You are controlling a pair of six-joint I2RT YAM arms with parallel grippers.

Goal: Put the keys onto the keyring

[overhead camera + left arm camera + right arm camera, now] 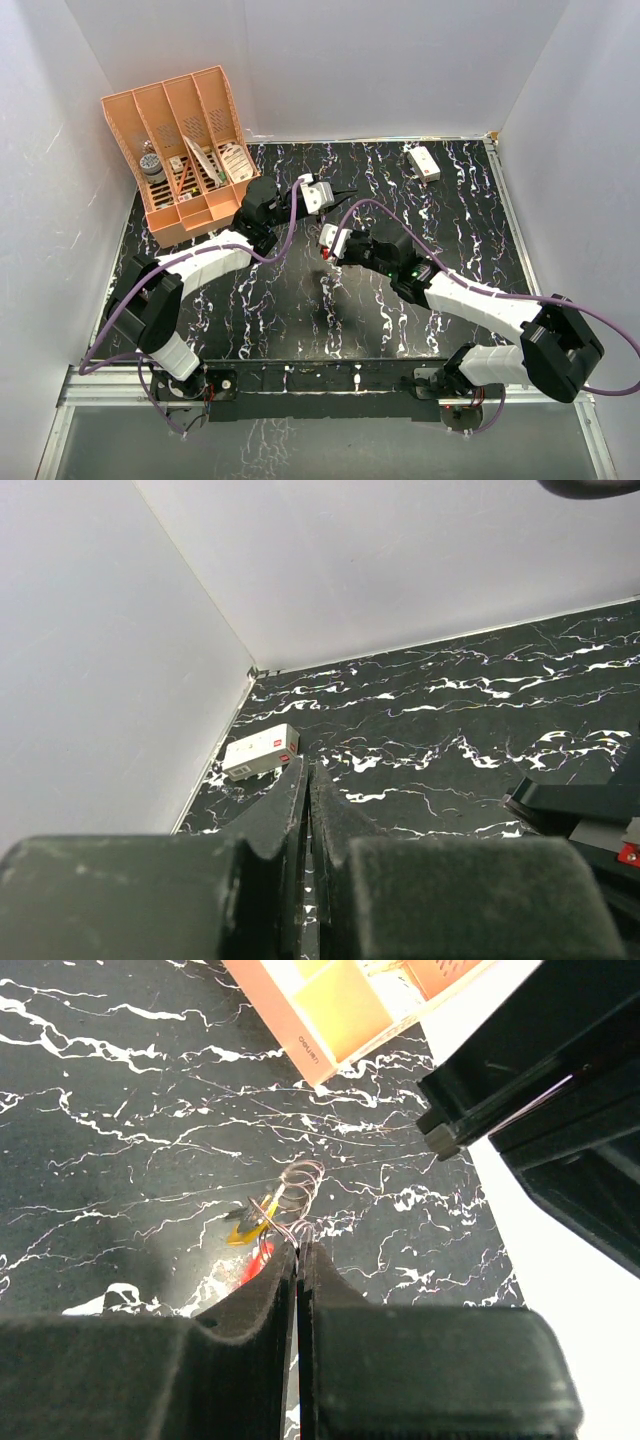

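I need to back my left gripper off, as its empty fingers are shut beyond the wire loops, then open it and pinch the wire [291,1232] by my right gripper's fingers.
My right gripper [298,1244] is shut, and the red keyring [256,1261] runs into its jaws from beside the left finger. Just past the tips hang a small key with a yellow head [254,1223] and thin silvery wire loops [303,1182], above the black marbled table. From above, the red keyring [327,253] shows as a speck at the right gripper [326,247] near the table's middle. My left gripper [347,194] hovers a little behind it. Its fingers [292,810] are pressed together with nothing between them. Any other keys are hidden.
An orange divided organizer [185,150] with small items stands at the back left, and its corner [340,1010] shows in the right wrist view. A white rectangular box [424,162] lies at the back right, near the wall [262,752]. White walls enclose the table.
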